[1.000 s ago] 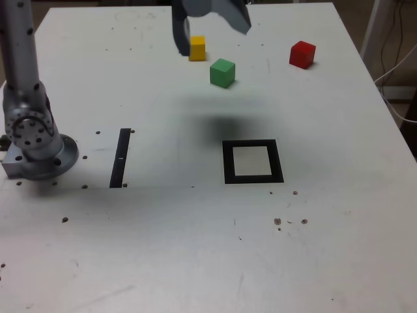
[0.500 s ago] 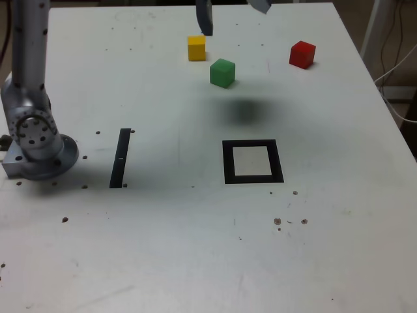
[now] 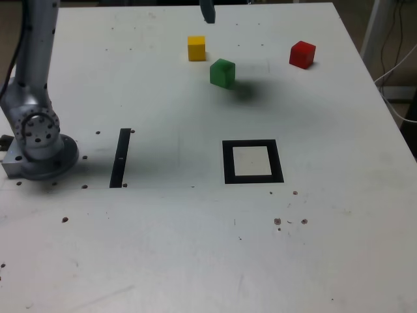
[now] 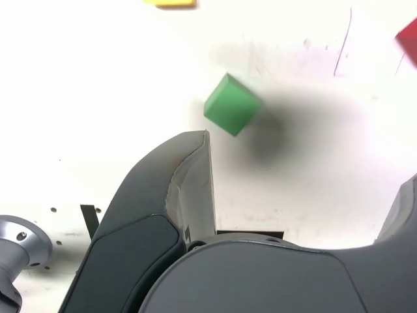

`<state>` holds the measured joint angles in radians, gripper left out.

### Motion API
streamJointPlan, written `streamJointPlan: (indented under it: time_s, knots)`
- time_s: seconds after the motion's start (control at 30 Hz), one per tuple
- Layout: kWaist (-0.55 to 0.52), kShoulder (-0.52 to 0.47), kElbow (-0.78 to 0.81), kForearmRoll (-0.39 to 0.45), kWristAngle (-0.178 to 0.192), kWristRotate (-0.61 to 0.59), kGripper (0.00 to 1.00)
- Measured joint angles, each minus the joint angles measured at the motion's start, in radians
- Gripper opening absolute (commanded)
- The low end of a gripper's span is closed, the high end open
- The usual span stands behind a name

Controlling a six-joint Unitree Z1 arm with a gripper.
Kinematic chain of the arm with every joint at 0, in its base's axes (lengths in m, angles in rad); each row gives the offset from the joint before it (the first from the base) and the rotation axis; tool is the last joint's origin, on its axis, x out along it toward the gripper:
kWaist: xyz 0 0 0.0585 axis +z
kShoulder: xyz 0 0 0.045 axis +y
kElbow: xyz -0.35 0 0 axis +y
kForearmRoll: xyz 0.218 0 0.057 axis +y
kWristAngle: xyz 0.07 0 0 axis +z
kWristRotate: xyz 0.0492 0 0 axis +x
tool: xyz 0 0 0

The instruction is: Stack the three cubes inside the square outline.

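Observation:
The red cube is the one farthest from the arm's grey base. My gripper needs to go to it next and close on the red cube's sides (image 3: pixel 302 55) (image 4: pixel 410 42).
Three cubes lie apart at the far side of the table: the yellow cube (image 3: pixel 196 48), the green cube (image 3: pixel 222 73) and the red cube (image 3: pixel 302 55). The square outline (image 3: pixel 252 162) lies nearer, with nothing in its white centre. In the exterior view only one dark finger (image 3: pixel 207 12) shows at the top edge, above the yellow cube. The wrist view shows my gripper (image 4: pixel 306 163) open wide and holding nothing, high above the table. The green cube (image 4: pixel 232 104) lies just beyond one finger (image 4: pixel 192 182). The yellow cube (image 4: pixel 171 2) and the red cube (image 4: pixel 409 40) sit at that picture's edges.
The arm's grey base (image 3: pixel 36 140) stands at the exterior view's left. A narrow black strip (image 3: pixel 120 157) lies beside it. Small dark specks dot the white table (image 3: pixel 195 248). Cables hang off the table's right edge (image 3: pixel 391 59).
My gripper has moved level toward the table's far side, leaving the exterior view almost entirely. Its shadow has slid from the table's middle to beside the green cube. The cubes have not moved.

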<state>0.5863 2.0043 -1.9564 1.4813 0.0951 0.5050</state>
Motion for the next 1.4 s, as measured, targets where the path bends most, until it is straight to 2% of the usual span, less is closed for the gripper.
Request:
streamJointPlan:
  time_s: [0.3, 0.6, 0.87, 1.13, 1.4]
  knots:
    - [0.011, 0.070, -0.121, 0.006, 0.007, 0.038, 0.99]
    - [-0.052, 0.241, -0.309, 0.007, -0.003, 0.045, 0.99]
    - [-0.083, 0.348, -0.460, 0.004, 0.021, 0.071, 0.99]
    - [-0.087, 0.462, -0.578, 0.039, 0.036, 0.187, 0.99]
    - [-0.062, 0.503, -0.606, 0.047, 0.065, 0.306, 0.98]
